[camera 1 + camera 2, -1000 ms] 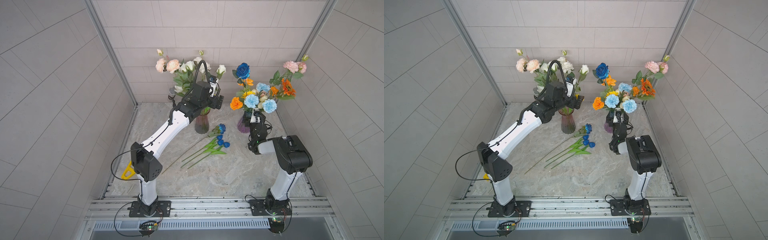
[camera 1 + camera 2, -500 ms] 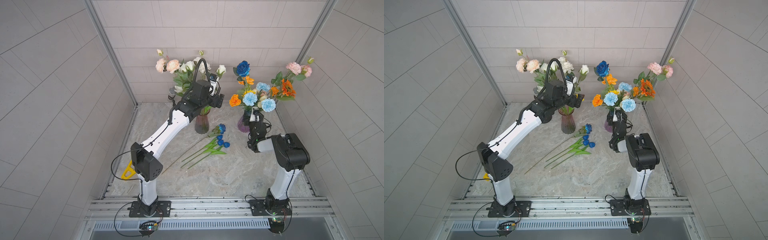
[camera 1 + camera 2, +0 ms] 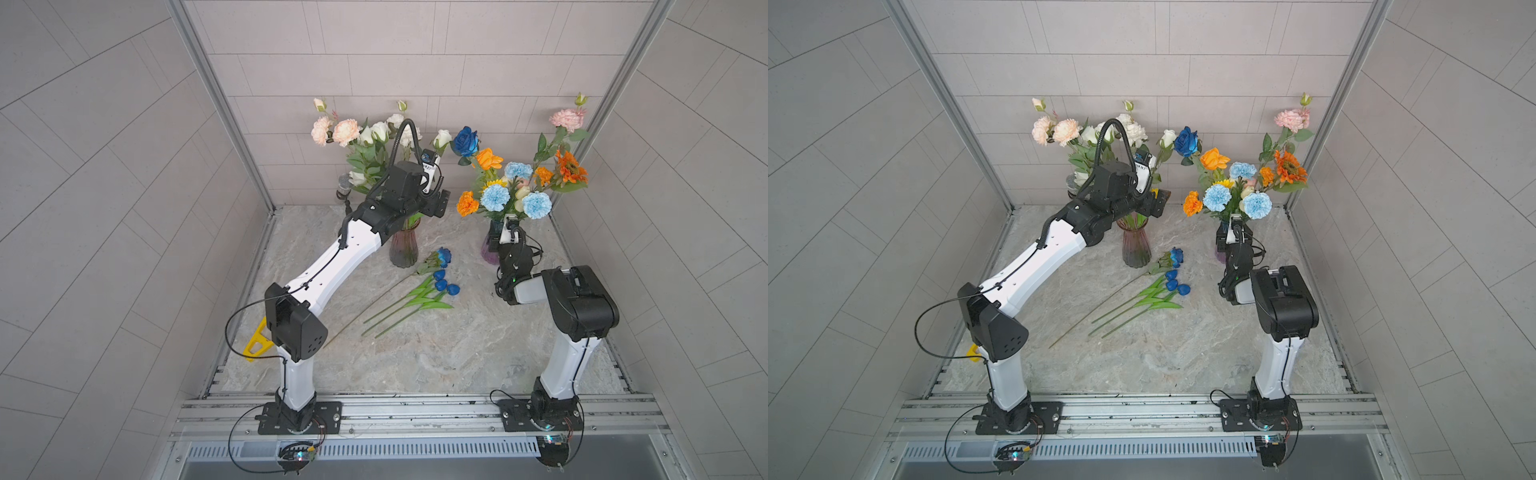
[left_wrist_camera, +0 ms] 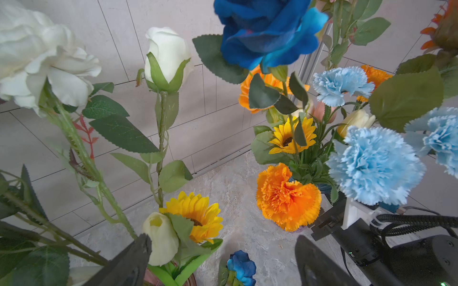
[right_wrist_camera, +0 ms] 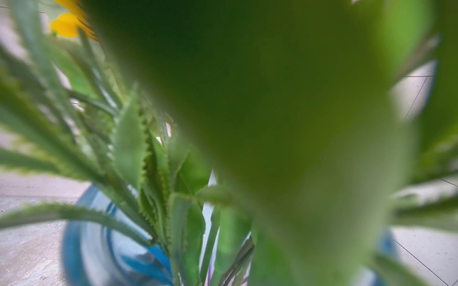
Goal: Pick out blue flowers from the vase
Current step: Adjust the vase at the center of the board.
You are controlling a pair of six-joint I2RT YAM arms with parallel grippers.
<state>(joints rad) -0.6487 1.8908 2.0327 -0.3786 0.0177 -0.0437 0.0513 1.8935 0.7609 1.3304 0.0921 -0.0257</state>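
Next, I move my left gripper to the deep blue rose's stem [image 3: 473, 165] [image 4: 291, 117], just below its bloom in the blue vase, and close it there.
The blue vase [image 3: 489, 252] [image 5: 81, 237] at the back right holds a deep blue rose [image 3: 465, 141] [image 4: 267, 32], three pale blue carnations [image 3: 495, 197] [image 4: 374, 166] and orange, yellow and pink blooms. On the table lie another blue rose [image 3: 444, 257] [image 4: 241, 267] and three dark blue tulips [image 3: 446, 285]. My right gripper [image 3: 506, 231] is pushed in among the stems at that vase's mouth; leaves hide its jaws. My left gripper [image 4: 223, 262] hangs open over the pink vase [image 3: 404, 249], holding nothing.
The pink vase carries white and peach flowers [image 3: 345, 132], a white tulip bud [image 4: 161, 237] and a small sunflower [image 4: 195, 215]. A yellow tool [image 3: 257, 343] lies by the left arm's elbow. Tiled walls close the back and sides.
The flowers in the blue vase have swayed, and the blue rose now leans further left. The left arm has moved slightly to the right.
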